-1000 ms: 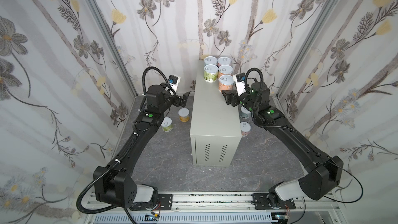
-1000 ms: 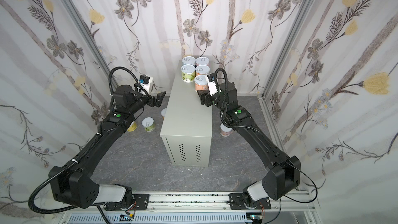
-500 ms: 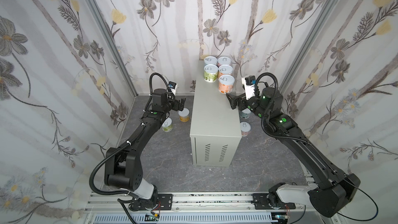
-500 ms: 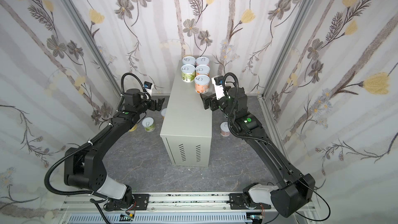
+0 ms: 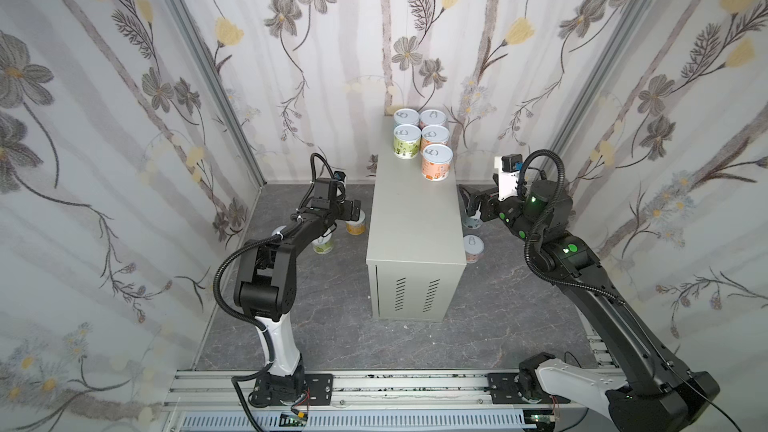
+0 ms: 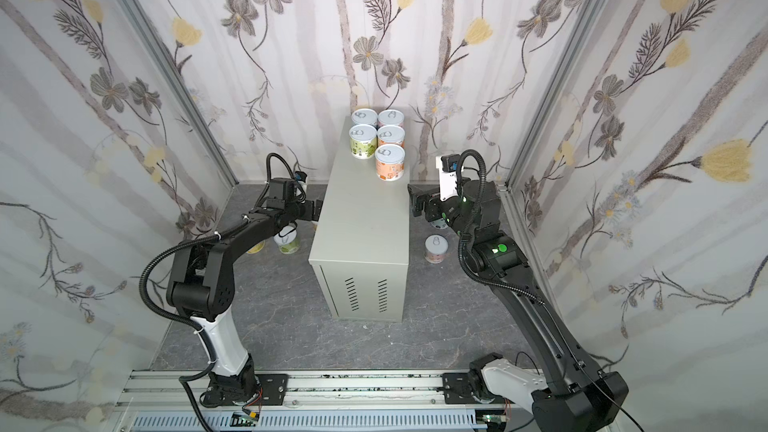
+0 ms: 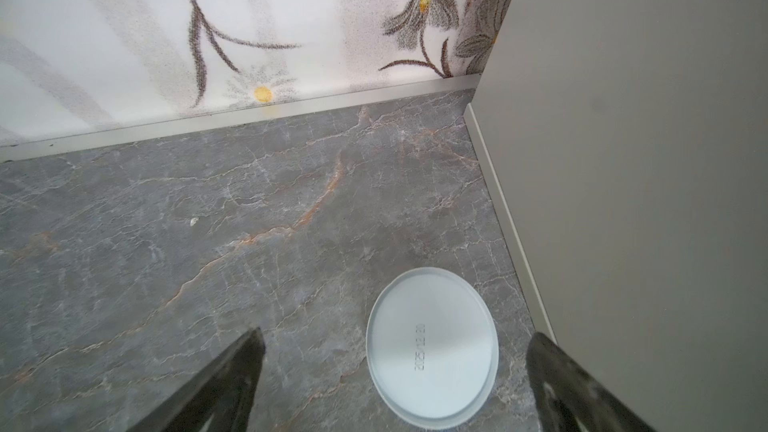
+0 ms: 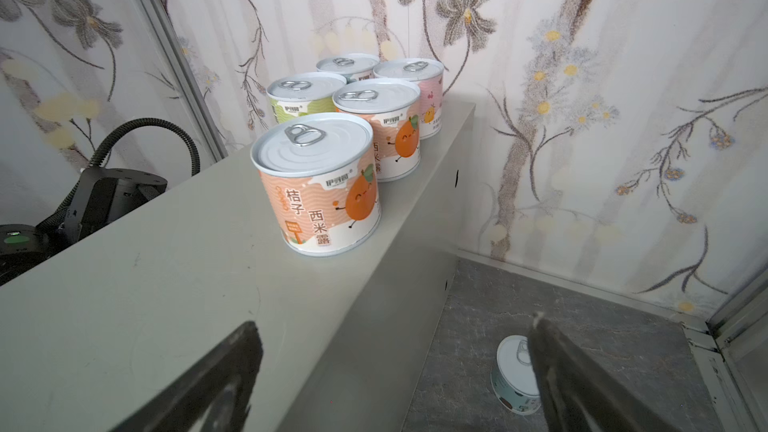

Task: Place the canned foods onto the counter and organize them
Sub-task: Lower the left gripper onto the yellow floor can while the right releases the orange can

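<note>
The date-stamped floor can closest to the counter's side is the one my left gripper should grab, closing around the upper sides (image 5: 356, 224) (image 7: 432, 348).
The counter (image 5: 415, 218) (image 6: 361, 218) is a pale grey cabinet in the middle of both top views. Several canned foods stand at its far end, and the nearest is an orange can (image 5: 436, 162) (image 6: 390, 162) (image 8: 318, 182). My right gripper (image 5: 471, 201) (image 6: 417, 201) (image 8: 395, 367) hangs open and empty off the counter's right edge, above a pale blue can (image 8: 513, 371) on the floor. My left gripper (image 5: 353, 209) (image 6: 318, 209) (image 7: 395, 384) is open over a floor can (image 7: 432, 347) (image 5: 356, 224) whose plain date-stamped end faces up, close to the counter's side.
On the dark marbled floor a green can (image 5: 323, 245) (image 6: 288, 241) stands left of the counter, partly under my left arm. A pink can (image 5: 473, 248) (image 6: 436, 249) stands right of it. Floral walls close in behind and on both sides.
My right gripper opened, left the orange can on the counter and drew back to the right. My left gripper dropped from counter height to just above the floor can.
</note>
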